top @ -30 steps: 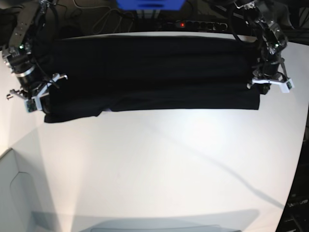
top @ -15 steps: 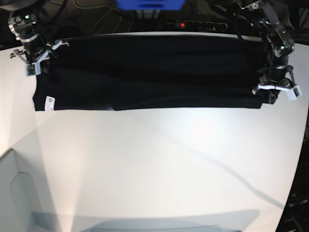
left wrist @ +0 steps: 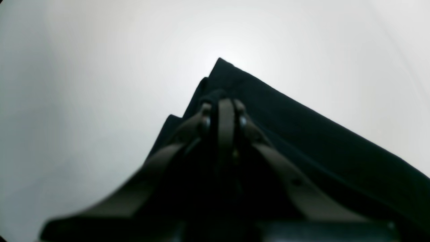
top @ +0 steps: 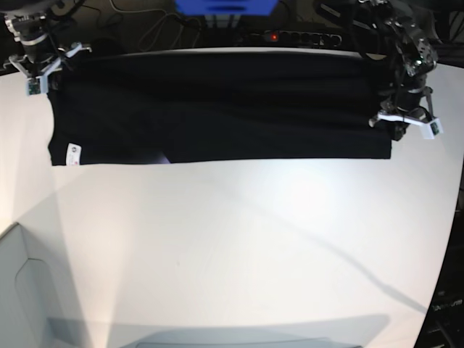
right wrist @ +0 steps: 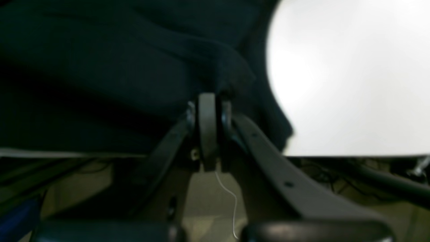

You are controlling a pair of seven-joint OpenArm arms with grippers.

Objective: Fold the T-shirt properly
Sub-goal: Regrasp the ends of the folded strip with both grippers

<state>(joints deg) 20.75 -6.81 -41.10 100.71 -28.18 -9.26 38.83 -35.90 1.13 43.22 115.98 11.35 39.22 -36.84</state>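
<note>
Next, my left gripper lets go of the pinched cloth midway [top: 384, 111] along the black T-shirt's end farthest from the white tag.
The black T-shirt [top: 217, 109] lies as a wide band across the far part of the white table [top: 232, 246], with a small white tag [top: 72, 154] at its near left corner. At the band's far left corner my right gripper [top: 52, 67] is shut on the cloth. The right wrist view shows that gripper [right wrist: 208, 97] pinching a bunched fold of the T-shirt [right wrist: 117, 67]. At the shirt's right end, near its front edge, my left gripper [top: 404, 125] is shut on the fabric. In the left wrist view this gripper [left wrist: 221, 101] grips layered cloth just behind a pointed corner of the T-shirt [left wrist: 285, 124].
Behind the table's far edge sit a power strip [top: 290, 36] with a red light, cables and a blue object [top: 225, 6]. A grey panel [top: 22, 290] sits at the near left corner. The table's edge curves away at the right.
My right gripper has carried the shirt's left end from the near left up to the far left corner, so the left side now lies spread with its tag showing. The left gripper has barely shifted.
</note>
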